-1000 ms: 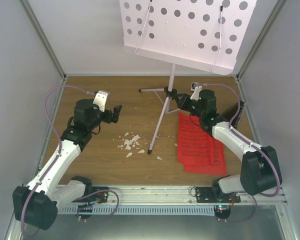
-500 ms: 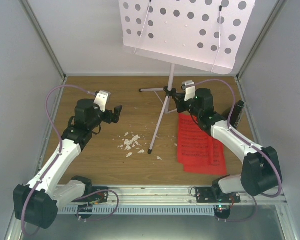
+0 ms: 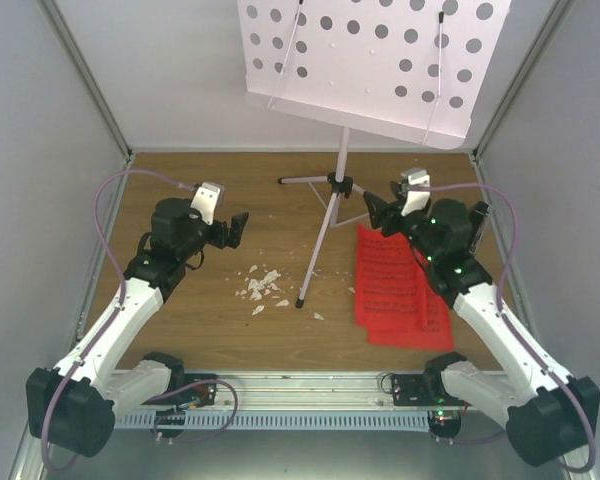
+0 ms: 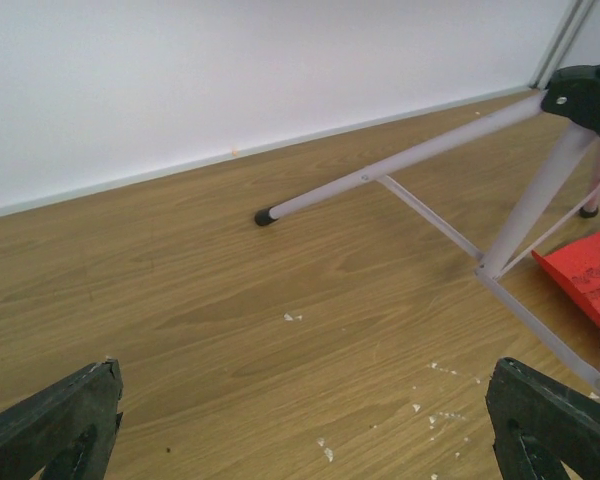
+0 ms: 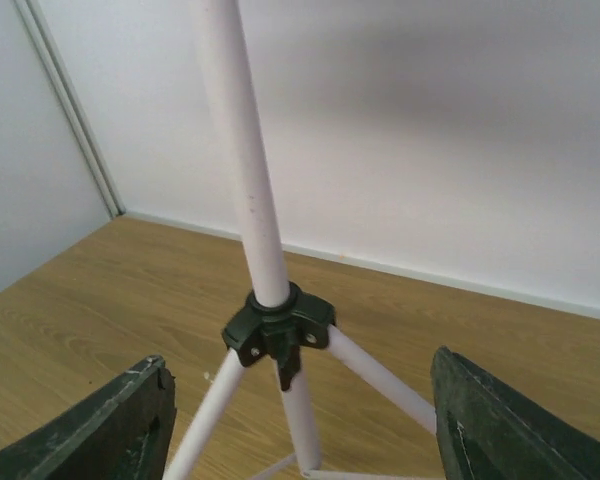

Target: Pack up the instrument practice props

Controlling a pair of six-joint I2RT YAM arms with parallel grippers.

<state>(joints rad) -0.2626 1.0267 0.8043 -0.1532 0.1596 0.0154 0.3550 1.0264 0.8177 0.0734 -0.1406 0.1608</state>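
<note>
The robot's left gripper needs to close on the near leg [image 3: 326, 221] of the white music stand, slightly below the stand's black hub.
The white music stand [image 3: 342, 150] rises at the back middle, its hole-dotted tray [image 3: 380, 55] overhead. From its black hub [image 5: 278, 330] three thin legs spread over the wooden floor. Red sheets of printed music [image 3: 400, 290] lie flat to the right of the stand, and their corner [image 4: 585, 275] shows in the left wrist view. My right gripper [image 3: 382, 207] [image 5: 310, 425] is open, just right of the hub, with the pole ahead of its fingers and untouched. My left gripper [image 3: 234, 228] [image 4: 300, 430] is wide open over bare floor left of the stand, facing one leg [image 4: 400, 165].
Small white crumbs [image 3: 262, 285] lie between the left gripper and the near stand foot [image 3: 300, 300]; several also show in the left wrist view [image 4: 325, 450]. White walls [image 3: 50, 150] close in the left, back and right sides.
My right gripper has opened. Its wrist has swung to the right, away from the stand's hub. The left arm has stayed still.
</note>
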